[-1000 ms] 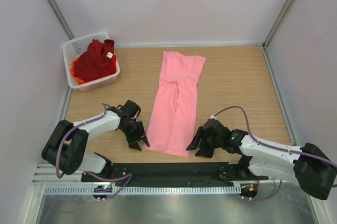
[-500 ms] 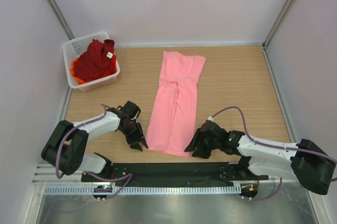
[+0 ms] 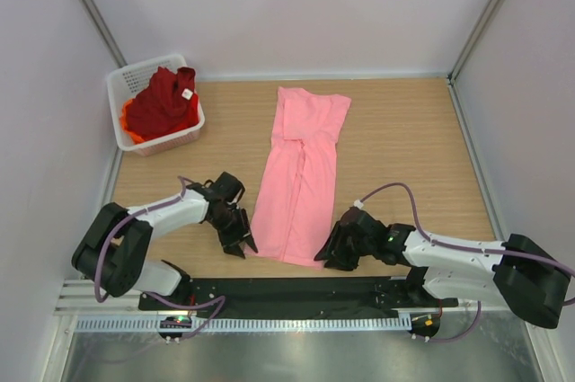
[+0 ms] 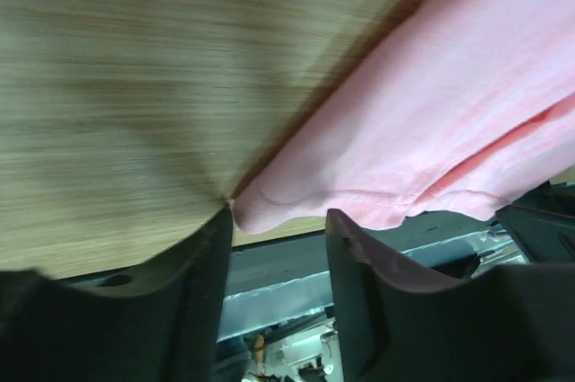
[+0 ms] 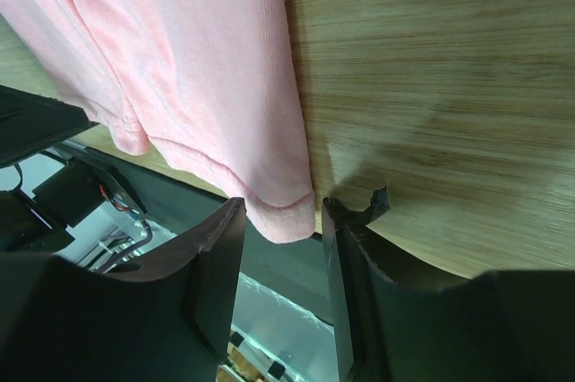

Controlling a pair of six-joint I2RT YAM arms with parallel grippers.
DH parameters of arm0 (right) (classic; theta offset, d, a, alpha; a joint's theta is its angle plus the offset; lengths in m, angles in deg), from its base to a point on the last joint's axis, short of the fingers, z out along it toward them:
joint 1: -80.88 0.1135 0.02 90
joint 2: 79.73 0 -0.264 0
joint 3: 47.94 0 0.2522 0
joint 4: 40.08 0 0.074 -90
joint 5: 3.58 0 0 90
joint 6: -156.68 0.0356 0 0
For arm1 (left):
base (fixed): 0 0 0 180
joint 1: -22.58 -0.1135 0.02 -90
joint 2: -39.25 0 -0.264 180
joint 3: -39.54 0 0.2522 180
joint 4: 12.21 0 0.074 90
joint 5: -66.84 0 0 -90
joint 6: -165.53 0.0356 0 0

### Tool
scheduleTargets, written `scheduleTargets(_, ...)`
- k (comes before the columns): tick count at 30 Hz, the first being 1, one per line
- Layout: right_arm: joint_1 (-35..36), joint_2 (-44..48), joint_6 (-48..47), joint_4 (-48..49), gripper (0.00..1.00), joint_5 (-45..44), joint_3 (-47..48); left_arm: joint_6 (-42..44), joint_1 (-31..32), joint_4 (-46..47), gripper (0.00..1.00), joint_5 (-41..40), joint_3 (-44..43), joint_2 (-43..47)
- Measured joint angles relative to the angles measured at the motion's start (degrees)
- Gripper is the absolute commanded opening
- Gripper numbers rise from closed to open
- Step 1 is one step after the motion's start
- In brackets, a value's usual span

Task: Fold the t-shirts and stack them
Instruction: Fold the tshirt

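Note:
The light pink t-shirt's near corner sits only at the opening of my left gripper. I should take that corner deeper (image 4: 277,195) before I fold the piece of the t-shirt.
The light pink t-shirt (image 3: 301,175) lies as a long folded strip on the wooden table, running from the back middle to the near edge. My left gripper (image 3: 243,244) is open at the strip's near left corner; that corner (image 4: 269,207) lies just at the mouth of the open jaws. My right gripper (image 3: 327,254) is open at the near right corner; the hem (image 5: 283,216) sits between its fingers. The dark red t-shirt (image 3: 162,102) with a small white tag lies on the orange t-shirt (image 3: 131,133) in the basket.
The white mesh basket (image 3: 184,137) stands at the back left, by the left wall. White walls close in the table on three sides. A black strip and metal rail (image 3: 269,290) run along the near edge below both grippers.
My right gripper has slid left until the shirt's near right corner is between its fingers. My left gripper has edged slightly right toward the near left corner. The shirt has not moved.

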Motion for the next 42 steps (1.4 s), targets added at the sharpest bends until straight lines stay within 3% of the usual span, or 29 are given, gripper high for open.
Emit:
scheduleTargets(2,0.04,0.26,0.04,-0.04,0.48,-0.07,-0.04,-0.44,0.2,-0.26,0.57,-0.72,-0.55,0.57)
scheduleTargets(6,0.11,0.83,0.15,-0.52,0.48,-0.24,-0.2,-0.59,0.33,-2.08,0.57,-5.42,-0.68,3.17)
scheduleTargets(10,0.11,0.79,0.13,-0.5,0.48,-0.24,-0.22,-0.2,0.33,-3.1,0.46,-7.58,-0.85,3.02)
scheduleTargets(18,0.2,-1.97,-0.11,1.79,0.48,0.61,0.44,3.34,0.28,-5.11,0.4,-7.08,-3.32,-1.05)
scheduleTargets(27,0.22,-2.69,-0.13,2.89,0.47,0.9,0.44,4.98,0.81,-3.04,0.23,-4.52,-3.32,-2.25)
scheduleTargets(29,0.22,-2.67,-0.13,2.84,0.44,0.9,0.44,5.22,1.25,-2.49,0.12,-4.09,-3.32,-2.54)
scheduleTargets(31,0.26,-2.67,-0.2,2.56,0.3,0.79,0.44,5.42,1.79,-1.75,0.0,-3.87,-3.3,-2.75)
scheduleTargets(33,0.33,-2.64,-0.55,1.29,0.17,-0.07,0.42,5.68,2.14,-1.29,0.0,-3.69,-3.34,-2.8)
scheduleTargets(34,0.35,-2.51,-0.81,0.52,0.05,-0.66,0.46,5.73,2.23,-1.27,0.0,-3.74,-3.41,-2.75)
scheduleTargets(35,0.37,-2.27,-1.16,-0.48,0.01,-1.03,0.59,5.73,2.34,-1.33,0.01,-3.85,-3.5,-2.73)
scheduleTargets(42,-0.57,-2.36,-6.47,-11.91,0.01,-4.81,8.55,6.88,2.84,-4.5,0.0,-8.66,-10.88,-2.6)
